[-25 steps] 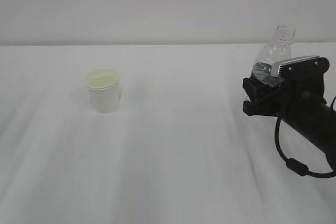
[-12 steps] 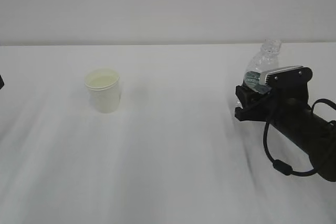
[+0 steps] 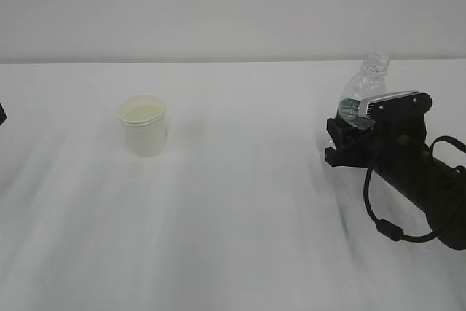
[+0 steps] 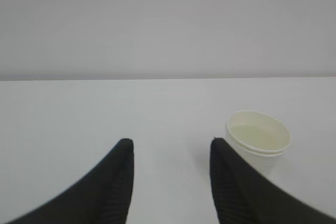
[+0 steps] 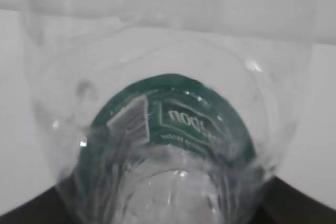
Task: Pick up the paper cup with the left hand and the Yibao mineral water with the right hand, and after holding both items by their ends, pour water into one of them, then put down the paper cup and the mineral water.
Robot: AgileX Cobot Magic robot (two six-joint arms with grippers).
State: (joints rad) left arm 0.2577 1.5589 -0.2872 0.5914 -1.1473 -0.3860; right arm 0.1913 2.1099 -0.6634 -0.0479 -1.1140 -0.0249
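Note:
My right gripper needs to let go of the Yibao mineral water on the white table (image 3: 333, 155) just below its fingers, across from the paper cup.
The white paper cup (image 3: 144, 127) stands upright on the table, left of centre. In the left wrist view the paper cup (image 4: 258, 137) sits just beyond and to the right of my right fingertip, outside the gap. My left gripper (image 4: 169, 142) is open with nothing between its fingers; only a dark sliver of it (image 3: 1, 113) shows at the exterior view's left edge. My right gripper (image 3: 344, 136) is shut on the lower body of the Yibao mineral water (image 3: 362, 91), which leans with its open neck up and to the right. Its green label (image 5: 168, 124) fills the right wrist view.
The white table (image 3: 240, 216) stretches bare between cup and bottle. A plain pale wall (image 3: 218, 5) rises behind the table's far edge. The right arm's black cable (image 3: 386, 227) loops down near the table on the right.
My right gripper carried the bottle left and slightly lower, then held still. A dark sliver of the left arm appeared at the left edge. The cup stayed put.

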